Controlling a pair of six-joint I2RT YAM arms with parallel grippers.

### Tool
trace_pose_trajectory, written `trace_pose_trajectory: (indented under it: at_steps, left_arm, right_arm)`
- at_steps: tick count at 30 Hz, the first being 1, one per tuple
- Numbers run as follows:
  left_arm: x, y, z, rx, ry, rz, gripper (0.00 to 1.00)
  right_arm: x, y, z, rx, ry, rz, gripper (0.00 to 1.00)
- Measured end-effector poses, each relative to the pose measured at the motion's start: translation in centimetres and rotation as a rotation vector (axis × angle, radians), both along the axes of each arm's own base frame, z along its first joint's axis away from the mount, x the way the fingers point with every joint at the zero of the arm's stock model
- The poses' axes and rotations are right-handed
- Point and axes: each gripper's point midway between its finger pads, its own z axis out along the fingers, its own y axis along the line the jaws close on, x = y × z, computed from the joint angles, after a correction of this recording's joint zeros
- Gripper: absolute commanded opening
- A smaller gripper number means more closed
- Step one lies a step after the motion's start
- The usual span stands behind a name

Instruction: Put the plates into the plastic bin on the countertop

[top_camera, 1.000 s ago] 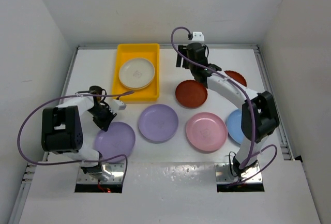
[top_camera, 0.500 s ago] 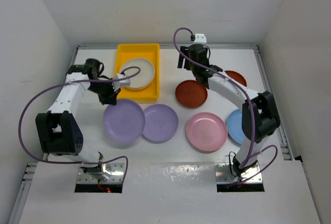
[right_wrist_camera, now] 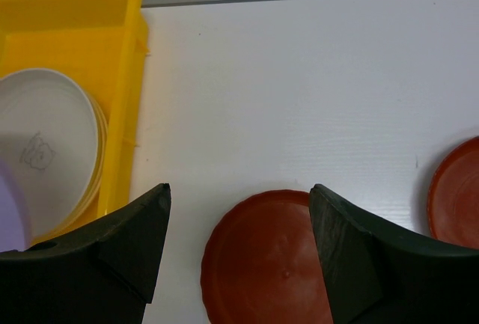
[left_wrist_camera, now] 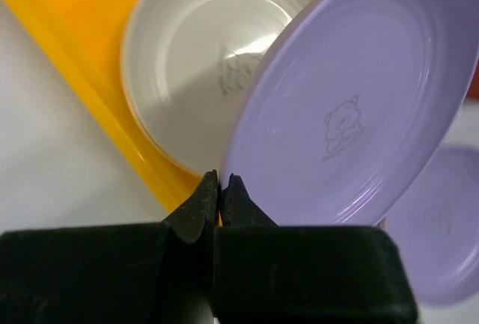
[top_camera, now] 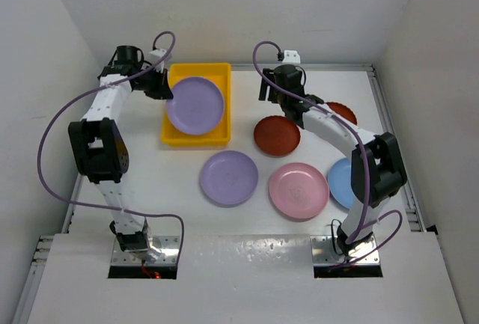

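Observation:
I will next grab the countertop lavender plate's rim (top_camera: 251, 159) facing the nearest brown-red plate with my right gripper.
My left gripper (top_camera: 163, 90) is shut on the rim of a lavender plate (top_camera: 195, 105) and holds it over the yellow plastic bin (top_camera: 185, 138). In the left wrist view the lavender plate (left_wrist_camera: 359, 107) tilts above cream plates (left_wrist_camera: 202, 62) stacked in the bin (left_wrist_camera: 75, 54). My right gripper (top_camera: 271, 96) is open and empty above the white countertop (top_camera: 247, 99), just beyond a brown-red plate (top_camera: 276, 135). Its wrist view shows that brown-red plate (right_wrist_camera: 269, 260) between the fingers. A second lavender plate (top_camera: 228, 177), a pink plate (top_camera: 299, 190), a blue plate (top_camera: 341, 182) and another brown-red plate (top_camera: 340, 111) lie on the countertop.
Metal rails (top_camera: 389, 129) run along the countertop's edges. White walls close in the left, back and right sides. Purple cables loop from both arms; the left one (top_camera: 52, 144) swings wide over the left rail.
My left gripper has lifted the lavender plate from the near left countertop and carried it back and right over the bin. The right arm has hardly moved.

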Motion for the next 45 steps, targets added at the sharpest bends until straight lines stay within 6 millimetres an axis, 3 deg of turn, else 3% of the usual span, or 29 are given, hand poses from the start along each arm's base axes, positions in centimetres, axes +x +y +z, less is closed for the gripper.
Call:
trace_pose_trajectory:
  at_steps: [7, 10, 14, 17, 24, 28, 34, 38, 42, 45]
  left_arm:
    - [7.4, 1.6, -2.0, -0.053, -0.007, 0.242, 0.00]
    - [8.9, 2.2, -3.2, -0.045, -0.004, 0.301, 0.00]
    - [8.9, 2.3, -4.6, -0.034, 0.026, 0.328, 0.00]
    - [8.7, 1.8, -5.1, -0.027, 0.037, 0.325, 0.10]
    - [7.5, 1.2, -6.7, 0.013, 0.085, 0.316, 0.33]
    - [7.2, 1.6, -7.2, 0.060, 0.090, 0.316, 0.55]
    - [6.7, 1.5, -7.7, 0.128, 0.095, 0.294, 0.58]
    - [6.5, 0.9, -8.0, 0.168, 0.091, 0.271, 0.58]
    - [6.4, 0.7, -7.8, 0.186, 0.087, 0.265, 0.58]
    - [6.3, 0.9, -7.1, 0.194, 0.076, 0.269, 0.58]
  right_arm:
    - [-1.0, -1.3, -0.4, -0.026, 0.035, -0.021, 0.74]
    - [-1.3, -1.5, -0.5, -0.034, 0.044, -0.026, 0.74]
    - [-1.5, -1.7, -0.7, -0.044, 0.057, -0.027, 0.74]
    - [-1.6, -1.7, -0.9, -0.049, 0.064, -0.027, 0.74]
    - [-2.0, -1.9, -1.3, -0.059, 0.086, -0.027, 0.75]
    - [-2.2, -2.0, -1.6, -0.067, 0.101, -0.027, 0.75]
    - [-2.7, -1.8, -2.1, -0.112, 0.120, 0.024, 0.77]
    - [-4.9, 0.7, -3.5, -0.177, 0.187, 0.196, 0.73]
    - [-10.5, 4.3, -7.1, -0.187, 0.323, 0.425, 0.71]
    - [-15.4, 5.5, -10.8, -0.196, 0.459, 0.540, 0.71]
